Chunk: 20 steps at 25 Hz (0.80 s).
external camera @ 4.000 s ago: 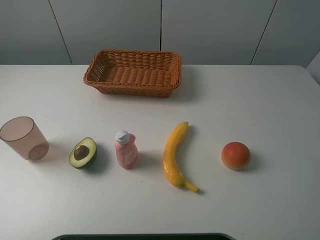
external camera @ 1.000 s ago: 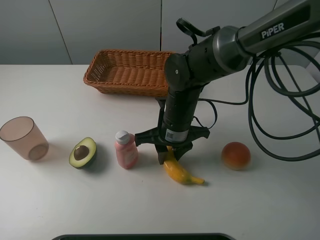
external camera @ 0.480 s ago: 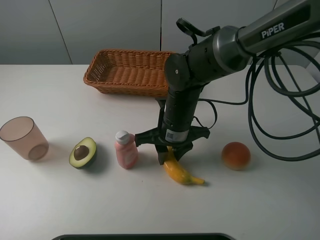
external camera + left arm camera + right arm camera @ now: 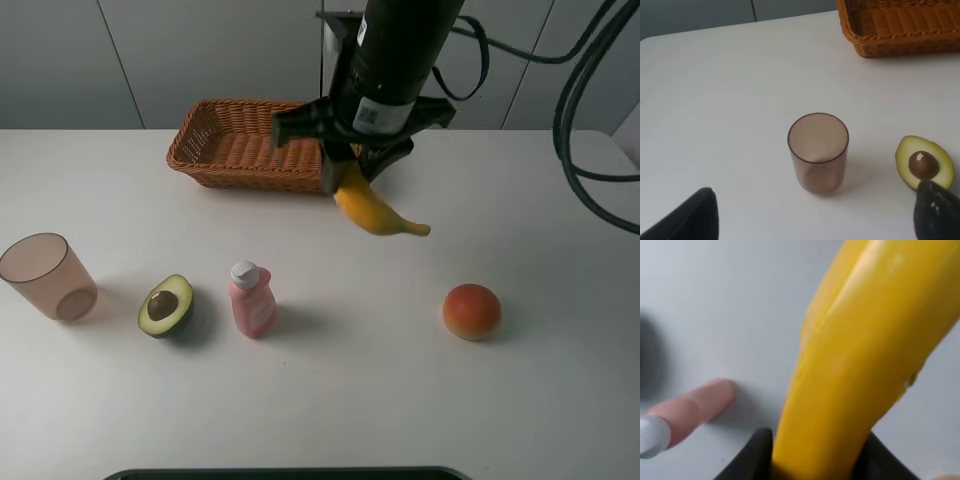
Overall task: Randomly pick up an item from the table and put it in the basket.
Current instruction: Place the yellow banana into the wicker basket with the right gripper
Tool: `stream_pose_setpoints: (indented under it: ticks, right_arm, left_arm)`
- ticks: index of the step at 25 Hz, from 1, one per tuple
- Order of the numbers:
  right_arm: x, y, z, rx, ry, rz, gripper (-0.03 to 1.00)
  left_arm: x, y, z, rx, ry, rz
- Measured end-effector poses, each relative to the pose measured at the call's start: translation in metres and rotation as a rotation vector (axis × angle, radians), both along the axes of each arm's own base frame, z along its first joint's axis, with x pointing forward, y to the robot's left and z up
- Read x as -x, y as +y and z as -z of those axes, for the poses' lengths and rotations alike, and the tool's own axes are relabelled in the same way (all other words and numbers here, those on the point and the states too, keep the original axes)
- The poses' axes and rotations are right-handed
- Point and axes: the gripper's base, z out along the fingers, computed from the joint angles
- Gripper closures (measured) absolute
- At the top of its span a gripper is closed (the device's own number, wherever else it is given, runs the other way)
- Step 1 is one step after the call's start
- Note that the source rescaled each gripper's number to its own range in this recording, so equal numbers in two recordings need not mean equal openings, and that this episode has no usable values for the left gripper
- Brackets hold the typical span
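Next, I let go of the yellow banana, now held just in front of the basket, with my right gripper across the middle of the woven basket's bottom (image 4: 264, 148).
The yellow banana (image 4: 375, 208) hangs in the air, held by my right gripper (image 4: 352, 168), which is shut on it above the white table (image 4: 520, 400), just in front of the near right corner of the woven basket (image 4: 262, 145). In the right wrist view the banana (image 4: 860, 360) fills the frame, clamped between the dark fingers (image 4: 752, 460). My left gripper (image 4: 815, 220) is open over the table's left side, with only its dark fingertips (image 4: 690, 217) showing. It does not show in the exterior high view.
A translucent pinkish cup (image 4: 47, 277) stands at the left, also in the left wrist view (image 4: 818, 152). A halved avocado (image 4: 166, 306), a pink bottle (image 4: 252, 299) and a round orange-red fruit (image 4: 471, 311) lie along the front row. Black cables (image 4: 590, 110) hang at the right.
My right gripper has lifted the banana off the table and carried it up and back toward the basket. The other objects have not moved.
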Motion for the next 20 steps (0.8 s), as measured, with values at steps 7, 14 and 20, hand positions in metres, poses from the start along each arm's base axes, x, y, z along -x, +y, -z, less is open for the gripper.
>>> stream_pose_setpoints:
  ticks: [7, 14, 20]
  right_arm:
    - [-0.036, 0.010, -0.068, 0.017, -0.476, -0.286, 0.95]
    - [-0.068, 0.030, -0.059, 0.142, -0.762, -0.533, 0.95]
    - [-0.101, 0.057, -0.005, 0.242, -0.784, -0.692, 0.95]
  left_arm:
    - [0.000, 0.000, 0.000, 0.000, 0.000, 0.000]
    - [0.000, 0.000, 0.000, 0.000, 0.000, 0.000]
    - [0.000, 0.000, 0.000, 0.000, 0.000, 0.000]
